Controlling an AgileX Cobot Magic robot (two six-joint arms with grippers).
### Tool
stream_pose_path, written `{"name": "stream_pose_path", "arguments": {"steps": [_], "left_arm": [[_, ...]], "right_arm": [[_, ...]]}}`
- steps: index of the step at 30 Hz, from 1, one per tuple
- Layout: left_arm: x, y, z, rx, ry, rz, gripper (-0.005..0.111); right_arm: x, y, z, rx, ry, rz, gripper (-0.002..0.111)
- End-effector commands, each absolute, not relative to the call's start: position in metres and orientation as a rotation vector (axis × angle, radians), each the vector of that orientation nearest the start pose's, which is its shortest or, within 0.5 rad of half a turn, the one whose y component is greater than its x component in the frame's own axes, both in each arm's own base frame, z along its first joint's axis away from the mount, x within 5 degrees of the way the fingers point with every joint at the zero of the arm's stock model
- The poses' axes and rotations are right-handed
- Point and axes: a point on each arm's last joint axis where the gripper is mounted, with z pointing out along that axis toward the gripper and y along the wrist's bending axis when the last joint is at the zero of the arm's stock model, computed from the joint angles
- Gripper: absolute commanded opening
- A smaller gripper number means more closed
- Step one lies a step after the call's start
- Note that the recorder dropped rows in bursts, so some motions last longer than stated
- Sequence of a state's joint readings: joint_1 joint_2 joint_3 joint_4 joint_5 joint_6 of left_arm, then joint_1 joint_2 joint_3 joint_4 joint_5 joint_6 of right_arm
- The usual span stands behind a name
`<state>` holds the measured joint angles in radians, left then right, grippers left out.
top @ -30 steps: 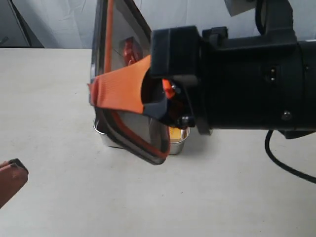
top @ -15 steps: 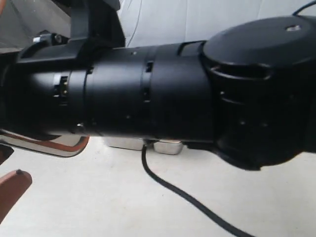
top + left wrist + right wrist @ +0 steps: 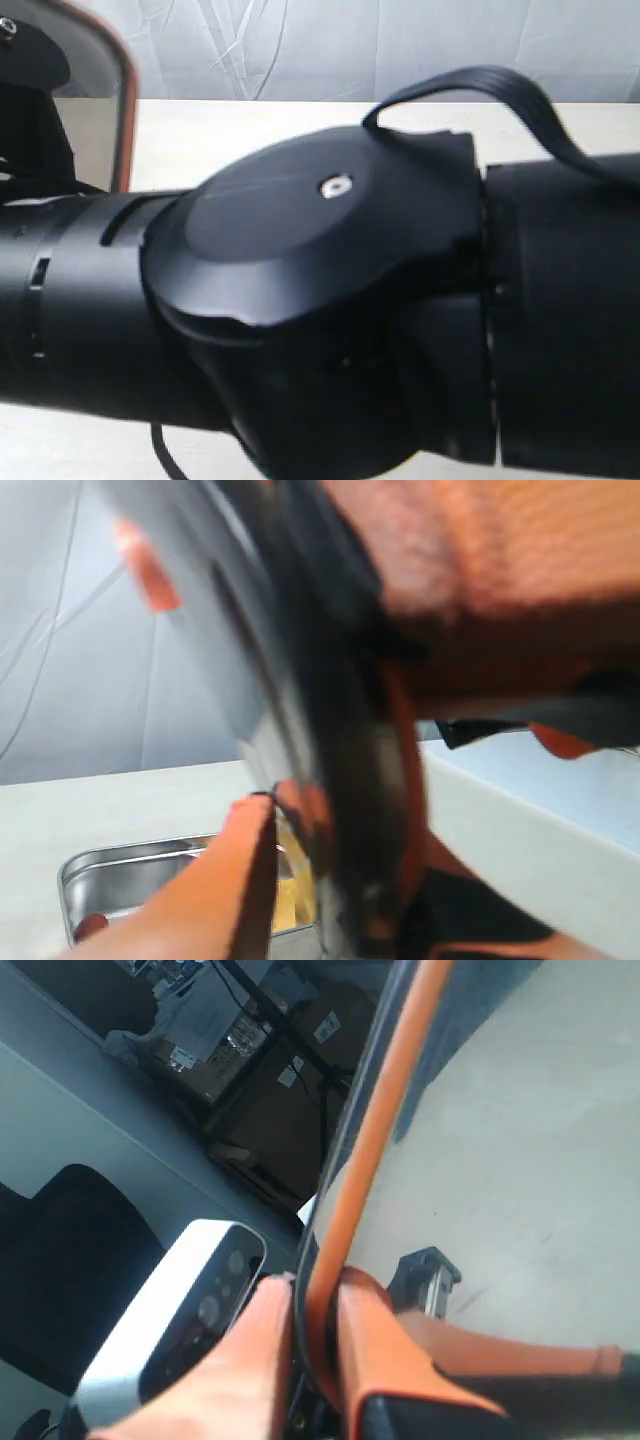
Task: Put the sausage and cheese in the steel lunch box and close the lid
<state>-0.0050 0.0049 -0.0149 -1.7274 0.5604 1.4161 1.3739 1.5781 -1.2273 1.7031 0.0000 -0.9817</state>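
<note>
The lid is edge-on across my left gripper; once it lies flatter, my right gripper will open, back off and retake the lid's rim (image 3: 362, 1170).
My right gripper (image 3: 315, 1290) is shut on the lid (image 3: 385, 1110), both orange fingers pinching its black rim and orange seal. In the exterior view only a corner of the lid (image 3: 112, 80) shows at the upper left, above the black right arm (image 3: 330, 300). In the left wrist view the blurred lid (image 3: 300, 680) stands on edge across my left gripper (image 3: 340, 880). One orange finger (image 3: 225, 880) touches it, and the other side of the grip is hidden. Below lies the steel lunch box (image 3: 75, 875), holding the yellow cheese (image 3: 290, 900) and a red bit of the sausage (image 3: 90, 925).
The right arm fills nearly the whole exterior view, leaving a strip of pale table (image 3: 250, 125) and the white backdrop (image 3: 350, 50). The right wrist view shows a white camera unit (image 3: 190, 1310), a dark chair (image 3: 70, 1280) and stacked boxes (image 3: 260, 1060) off the table.
The right arm has swung left across the exterior camera with the lid and now blocks it. The lunch box and the left gripper, seen there earlier, are covered.
</note>
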Motion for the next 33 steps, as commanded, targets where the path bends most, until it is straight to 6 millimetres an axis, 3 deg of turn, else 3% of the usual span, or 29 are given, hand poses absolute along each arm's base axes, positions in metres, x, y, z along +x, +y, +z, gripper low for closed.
{"name": "stream_pose_path", "arguments": {"steps": [1,8,18,20,24,26,33], "left_arm": [[0.043,-0.043,0.226,0.175,1.413,-0.629,0.001],[0.046,-0.036,0.228,0.171,1.405,-0.502,0.0],[0.043,-0.029,0.25,0.22,1.328,-0.304,0.0],[0.043,-0.029,0.251,0.227,1.325,-0.292,0.0],[0.044,-0.028,0.25,0.215,1.329,-0.277,0.0],[0.044,-0.026,0.25,0.201,1.332,-0.266,0.0],[0.04,-0.023,0.267,0.179,1.286,-0.223,0.0]], "right_arm": [[0.056,0.372,0.342,-0.743,1.975,1.465,-0.001],[0.053,0.372,0.343,-0.839,1.934,1.466,-0.001],[0.052,0.369,0.347,-0.847,1.917,1.475,0.001],[0.055,0.364,0.349,-0.855,1.905,1.469,0.01],[0.068,0.348,0.35,-0.847,1.916,1.488,0.041],[0.071,0.339,0.348,-0.866,1.926,1.523,0.052],[0.077,0.308,0.35,-1.074,1.879,1.455,0.054]]}}
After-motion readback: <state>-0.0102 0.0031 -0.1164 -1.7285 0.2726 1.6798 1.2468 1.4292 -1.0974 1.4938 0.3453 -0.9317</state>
